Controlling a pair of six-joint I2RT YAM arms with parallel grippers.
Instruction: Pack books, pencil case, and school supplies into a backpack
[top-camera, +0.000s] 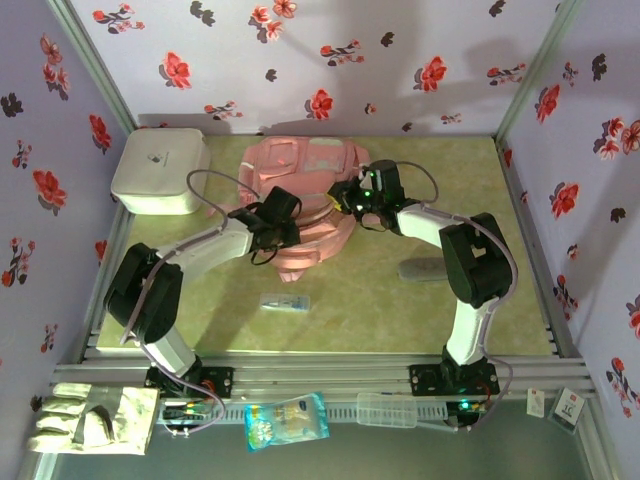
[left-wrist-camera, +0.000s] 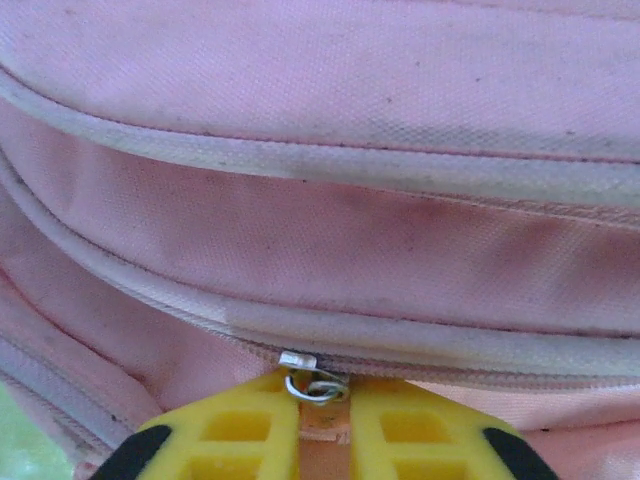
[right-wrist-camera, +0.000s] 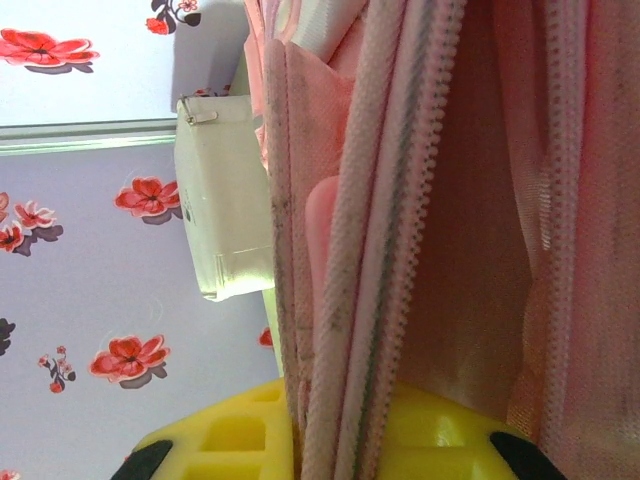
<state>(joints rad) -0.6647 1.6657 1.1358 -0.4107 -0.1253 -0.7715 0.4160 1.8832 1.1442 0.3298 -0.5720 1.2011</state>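
Note:
The metal ring hangs slack over my left gripper's open fingers, so next I grab the zipper pull (left-wrist-camera: 325, 413) just under the metal ring before pulling the zipper.
The pink backpack (top-camera: 300, 165) lies mid-table, and both arms reach into it. My left gripper (top-camera: 272, 215) is on its near left side. In the left wrist view the yellow fingers (left-wrist-camera: 240, 430) are shut on a small zipper pull (left-wrist-camera: 322, 418) hanging from a metal ring (left-wrist-camera: 312, 386). My right gripper (top-camera: 358, 198) is shut on the backpack's zipper edge (right-wrist-camera: 360, 330), which runs between its fingers (right-wrist-camera: 230, 440). The grey pencil case (top-camera: 422, 270) lies right of the backpack. A clear packet of school supplies (top-camera: 285, 301) lies nearer the front. The books are out of view.
A white rounded box (top-camera: 158, 172) stands at the back left and also appears beyond the fabric (right-wrist-camera: 225, 200). In front of the table, off its edge, lie gloves (top-camera: 92, 418), a blue-white bag (top-camera: 285, 420) and a clear case (top-camera: 385, 410). Patterned walls enclose three sides.

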